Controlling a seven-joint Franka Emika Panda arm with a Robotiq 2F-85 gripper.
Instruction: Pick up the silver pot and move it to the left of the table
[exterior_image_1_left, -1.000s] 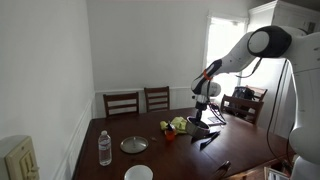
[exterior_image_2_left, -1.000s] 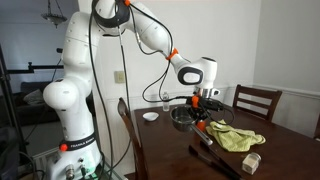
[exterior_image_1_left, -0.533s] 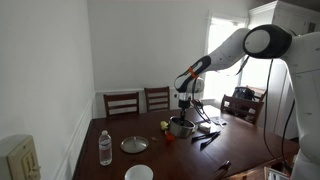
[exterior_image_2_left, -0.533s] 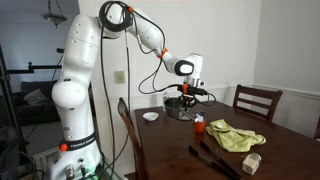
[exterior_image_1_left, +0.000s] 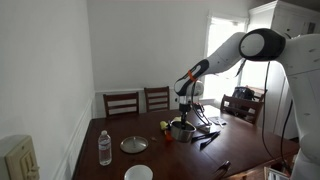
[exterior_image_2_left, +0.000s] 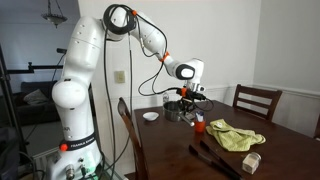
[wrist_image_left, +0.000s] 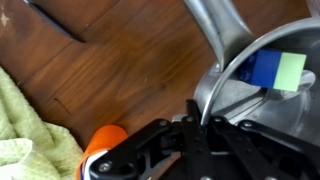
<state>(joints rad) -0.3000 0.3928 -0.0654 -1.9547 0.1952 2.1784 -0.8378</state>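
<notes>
My gripper should set the silver pot free on the bare wood (exterior_image_1_left: 151, 154) between the flat silver disc and the white bowl.
The silver pot (exterior_image_1_left: 181, 128) (exterior_image_2_left: 178, 109) is a small round metal pot with a long handle. It is at the middle of the dark wooden table (exterior_image_1_left: 110, 165) (exterior_image_2_left: 170, 150). In the wrist view the pot (wrist_image_left: 265, 110) holds a blue and green sponge (wrist_image_left: 275, 70). My gripper (exterior_image_1_left: 184, 110) (exterior_image_2_left: 188, 98) (wrist_image_left: 202, 114) is shut on the pot's rim, straight above it. The pot hangs over the table.
A green cloth (exterior_image_2_left: 236, 137) (wrist_image_left: 20, 110) and a small orange thing (exterior_image_2_left: 199, 125) (wrist_image_left: 105, 140) lie beside the pot. A water bottle (exterior_image_1_left: 104, 148), a flat silver disc (exterior_image_1_left: 134, 145) and a white bowl (exterior_image_1_left: 138, 173) stand nearer the table's front. Chairs (exterior_image_1_left: 122, 102) line the far side.
My gripper has carried the pot a short way over the table. In the last half second it has moved down.
</notes>
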